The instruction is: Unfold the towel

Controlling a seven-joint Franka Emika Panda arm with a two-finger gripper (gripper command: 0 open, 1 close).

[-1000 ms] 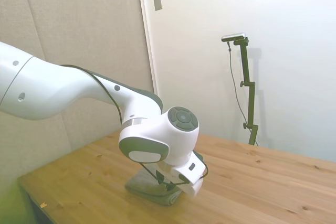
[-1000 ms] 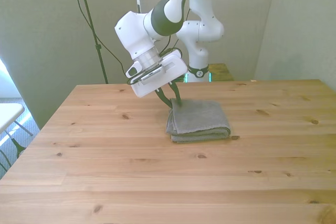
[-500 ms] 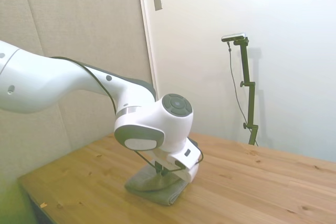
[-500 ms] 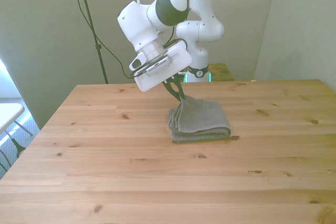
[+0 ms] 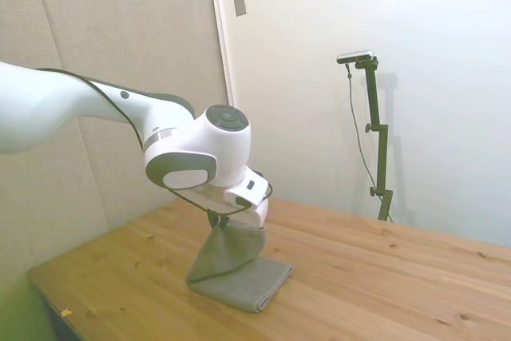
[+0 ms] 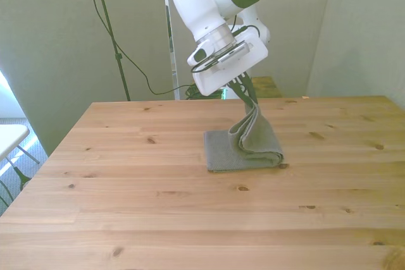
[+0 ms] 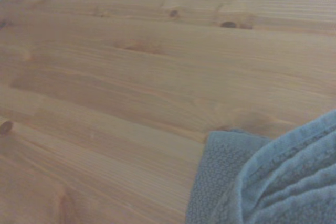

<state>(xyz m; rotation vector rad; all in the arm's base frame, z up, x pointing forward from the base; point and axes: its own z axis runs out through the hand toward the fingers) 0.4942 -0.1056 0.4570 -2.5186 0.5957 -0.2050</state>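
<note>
Next, I let go of the towel's top layer with my gripper on the bare wood [image 5: 164,251] beside the flat layer of the towel, toward the beige wall.
The grey-taupe towel [image 6: 243,147] lies near the middle of the wooden table [image 6: 126,207], with its top layer pulled up into a hanging fold. My gripper [image 6: 251,101] is shut on the upper corner of that layer, above the towel's side toward the front view's right. In the side view the towel [image 5: 235,269] hangs from the gripper [image 5: 219,219] down to the layer still flat on the table. The wrist view shows the towel [image 7: 273,182] from close by over bare wood.
The table's far edge [image 6: 304,98] runs just behind the gripper in the front view. Walls stand close behind the table [image 5: 383,277] in the side view.
The gripper has risen and moved toward the front view's right, taking the towel's top layer up with it. The lower layer has stayed flat on the table.
</note>
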